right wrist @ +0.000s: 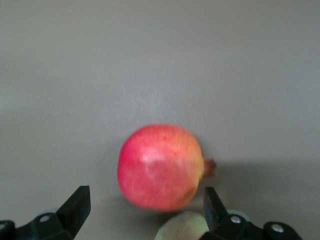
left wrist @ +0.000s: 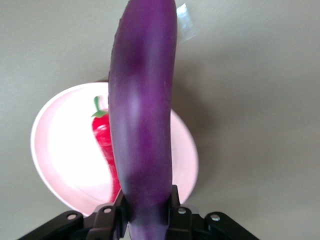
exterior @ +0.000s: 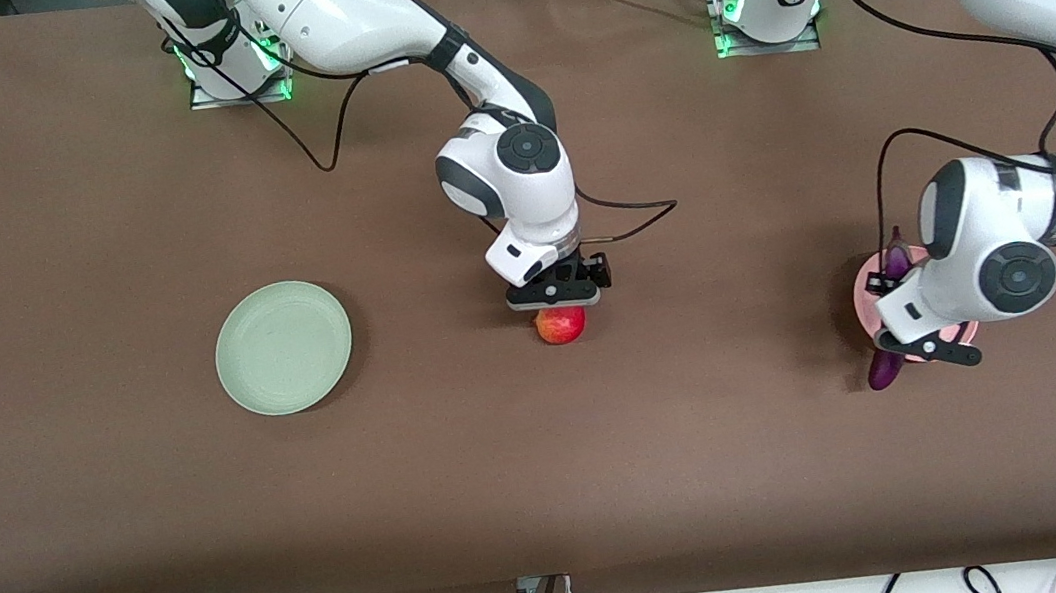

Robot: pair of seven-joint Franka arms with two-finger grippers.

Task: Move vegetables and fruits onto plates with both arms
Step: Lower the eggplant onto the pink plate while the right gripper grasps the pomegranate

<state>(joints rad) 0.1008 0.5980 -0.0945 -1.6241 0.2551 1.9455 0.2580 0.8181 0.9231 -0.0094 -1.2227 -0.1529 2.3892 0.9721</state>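
Note:
My right gripper should close on the round body (exterior: 560, 323) (right wrist: 160, 168) of the red-orange pomegranate, since it goes to the mint green plate before the pale peach.
My left gripper (left wrist: 146, 205) is shut on one end of the long purple eggplant (left wrist: 142, 100), which it holds over the pink plate (left wrist: 60, 145). A red chili pepper (left wrist: 102, 135) with a green stem lies on that plate under the eggplant. In the front view the left gripper (exterior: 909, 345) covers most of the pink plate (exterior: 862, 296), and the eggplant (exterior: 884, 371) sticks out past the rim. My right gripper (right wrist: 145, 200) is open, low over the red-orange pomegranate (right wrist: 160, 167), one finger on each side and not touching. A pale peach (right wrist: 182, 227) lies against the pomegranate (exterior: 562, 326) under the right gripper (exterior: 556, 295).
The mint green plate (exterior: 283, 347) sits bare toward the right arm's end of the table. A black cable (exterior: 630, 223) loops over the brown table beside the right wrist. Cables hang from the left arm above the pink plate.

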